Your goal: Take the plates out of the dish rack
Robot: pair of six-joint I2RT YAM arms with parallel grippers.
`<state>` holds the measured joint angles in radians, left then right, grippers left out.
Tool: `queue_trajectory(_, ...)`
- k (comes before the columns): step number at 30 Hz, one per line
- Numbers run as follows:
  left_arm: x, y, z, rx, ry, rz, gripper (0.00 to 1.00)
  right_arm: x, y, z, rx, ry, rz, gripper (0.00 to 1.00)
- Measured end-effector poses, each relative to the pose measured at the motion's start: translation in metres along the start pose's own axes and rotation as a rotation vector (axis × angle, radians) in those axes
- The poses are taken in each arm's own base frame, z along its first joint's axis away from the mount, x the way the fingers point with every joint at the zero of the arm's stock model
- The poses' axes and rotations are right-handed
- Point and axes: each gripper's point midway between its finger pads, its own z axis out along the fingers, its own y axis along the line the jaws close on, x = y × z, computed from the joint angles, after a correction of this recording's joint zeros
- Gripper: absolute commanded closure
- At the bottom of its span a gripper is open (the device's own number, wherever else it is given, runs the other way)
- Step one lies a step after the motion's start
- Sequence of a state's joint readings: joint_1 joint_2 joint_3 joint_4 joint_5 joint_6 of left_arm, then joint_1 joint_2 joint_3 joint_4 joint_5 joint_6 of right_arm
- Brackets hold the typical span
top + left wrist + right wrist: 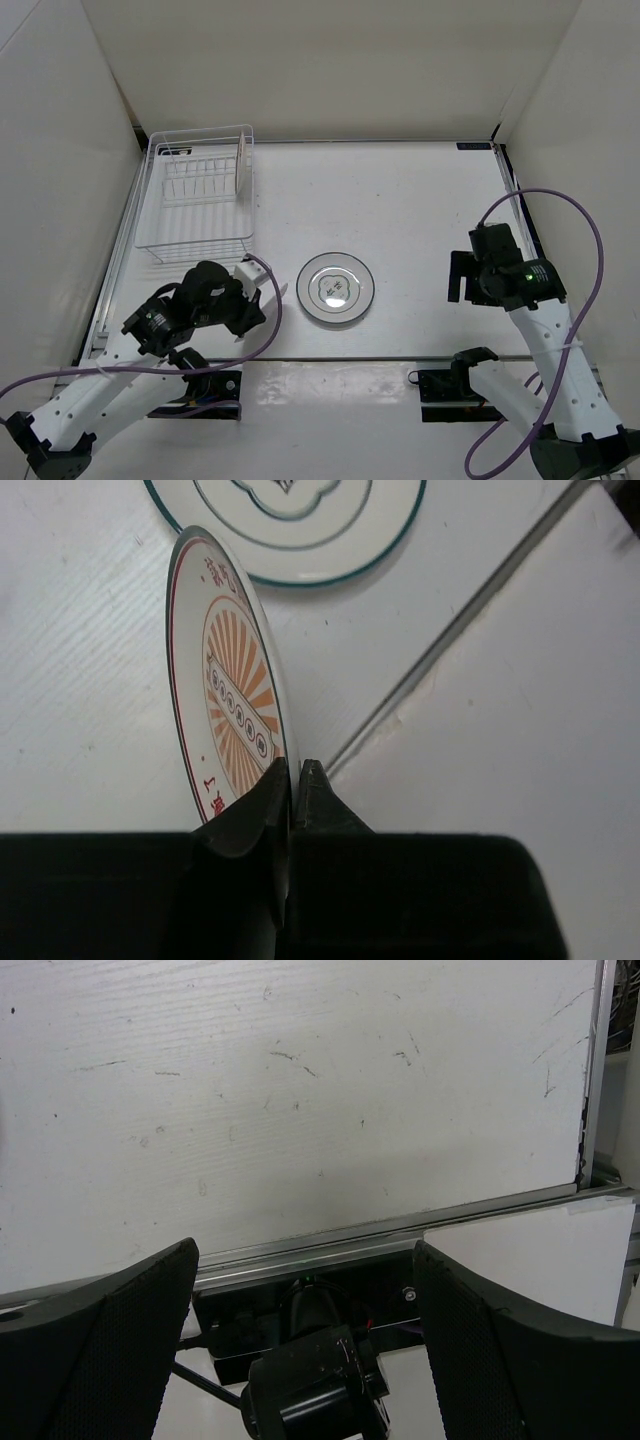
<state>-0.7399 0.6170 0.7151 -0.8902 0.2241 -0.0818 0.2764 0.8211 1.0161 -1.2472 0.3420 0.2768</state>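
The robot's left gripper needs to release the orange-brown patterned plate, now held on edge beside the white plate, on the table (223, 314) between the dish rack and the metal rail.
The white wire dish rack (195, 195) stands at the back left. A white plate with a grey ring (337, 289) lies flat on the table in front of it, and its rim shows at the top of the left wrist view (300, 530). My left gripper (265, 290) is shut on the rim of the orange-brown patterned plate (235, 700) and holds it on edge, just left of the white plate. Its jaws (295, 770) pinch the plate's edge. My right gripper (462, 277) is open and empty at the right, and its fingers (100, 1320) stand wide apart.
A pale upright piece (241, 163) stands at the rack's right end; I cannot tell what it is. A metal rail (450, 630) runs along the table's near edge. The right arm's base (320, 1380) lies below the right gripper. White walls enclose the table.
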Motion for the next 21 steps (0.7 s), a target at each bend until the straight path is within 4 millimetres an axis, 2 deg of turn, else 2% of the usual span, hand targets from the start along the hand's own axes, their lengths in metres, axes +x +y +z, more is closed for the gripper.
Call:
queue_trajectory(14,-0.030,0.017,0.043,-0.058,-0.211,-0.103,0.96,0.001,-0.002,0.001,0.011,-0.002,0.003,0.11)
queue_trajectory(17,-0.033,0.011,0.053,-0.057,-0.220,-0.107,0.98,0.001,-0.002,0.001,0.012,-0.002,0.003,0.11)
queue_trajectory(21,-0.028,-0.008,0.067,-0.070,-0.184,-0.036,0.98,0.001,-0.002,0.001,0.012,-0.005,0.003,0.11)
